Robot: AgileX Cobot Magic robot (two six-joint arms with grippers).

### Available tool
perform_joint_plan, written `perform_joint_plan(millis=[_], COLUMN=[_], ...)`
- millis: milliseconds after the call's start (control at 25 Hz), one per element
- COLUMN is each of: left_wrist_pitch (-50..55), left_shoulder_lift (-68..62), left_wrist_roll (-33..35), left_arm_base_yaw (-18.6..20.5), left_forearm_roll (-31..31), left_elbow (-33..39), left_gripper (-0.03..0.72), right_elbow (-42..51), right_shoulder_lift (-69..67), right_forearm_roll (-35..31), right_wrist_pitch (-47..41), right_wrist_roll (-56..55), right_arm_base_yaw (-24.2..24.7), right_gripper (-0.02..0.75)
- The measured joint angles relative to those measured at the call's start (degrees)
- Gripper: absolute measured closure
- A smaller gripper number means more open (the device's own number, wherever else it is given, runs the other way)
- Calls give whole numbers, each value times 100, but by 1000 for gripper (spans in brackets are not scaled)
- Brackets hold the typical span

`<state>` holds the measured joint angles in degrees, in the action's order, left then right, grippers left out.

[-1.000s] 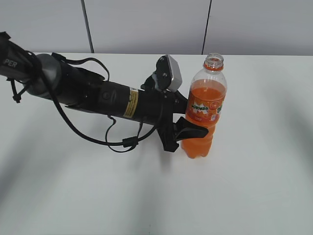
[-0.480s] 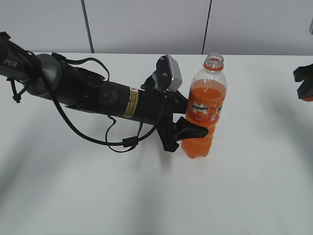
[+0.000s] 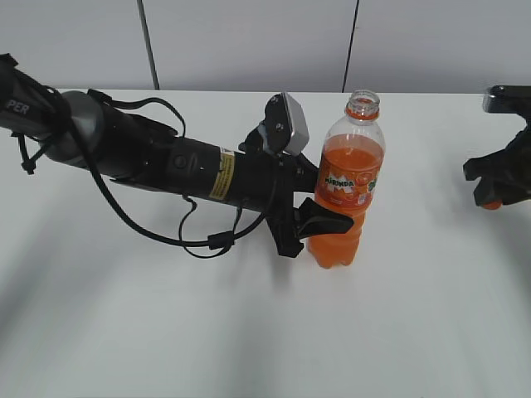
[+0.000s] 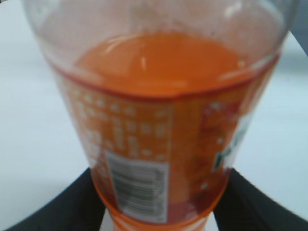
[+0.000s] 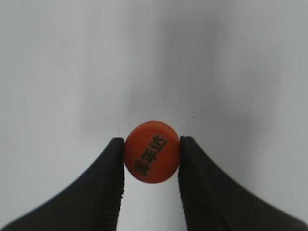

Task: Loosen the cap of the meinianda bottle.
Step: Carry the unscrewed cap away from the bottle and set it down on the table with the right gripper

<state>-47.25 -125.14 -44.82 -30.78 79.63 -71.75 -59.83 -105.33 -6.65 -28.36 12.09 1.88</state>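
Note:
Next, I should lower the orange cap with my right gripper and then let go, so it rests on the bare white table [image 3: 469,224], about straight below where I hold it now.
The meinianda bottle [image 3: 347,186] stands upright on the white table, its mouth open with no cap on it. My left gripper [image 3: 319,220] is shut on the bottle's lower body; the left wrist view shows the bottle [image 4: 163,120] filling the space between the two black fingers [image 4: 62,207]. My right gripper [image 3: 495,192] is at the far right edge, low over the table, shut on the small orange cap [image 3: 491,204]. In the right wrist view the cap [image 5: 152,151] with dark writing on top sits pinched between the fingertips [image 5: 115,163].
The left arm [image 3: 149,157] lies across the left half of the white table [image 3: 249,332] with a loose black cable [image 3: 207,240]. A grey wall panel stands behind the table.
My right gripper, out of view a second ago, has come in from the right edge and moved down and left, holding the cap. The left gripper and bottle have not moved.

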Motion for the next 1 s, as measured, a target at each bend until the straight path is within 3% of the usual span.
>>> perform_joint_plan(millis=[360, 760, 1000], left_wrist_pitch=[-10, -10, -10], left_shoulder_lift=[0, 0, 0], left_wrist_roll=[0, 0, 0], left_arm_base_yaw=[0, 0, 0], left_forearm_roll=[-18, -25, -25], left_elbow=[0, 0, 0], left_gripper=[286, 286, 286], right_elbow=[182, 637, 663], right_shoulder_lift=[-416, -439, -557], right_forearm_roll=[-1094, -1146, -1189], right_wrist_pitch=[464, 1286, 1348], right_wrist_roll=[970, 1069, 1074], right_arm_base_yaw=[0, 0, 0], right_gripper=[474, 474, 474])
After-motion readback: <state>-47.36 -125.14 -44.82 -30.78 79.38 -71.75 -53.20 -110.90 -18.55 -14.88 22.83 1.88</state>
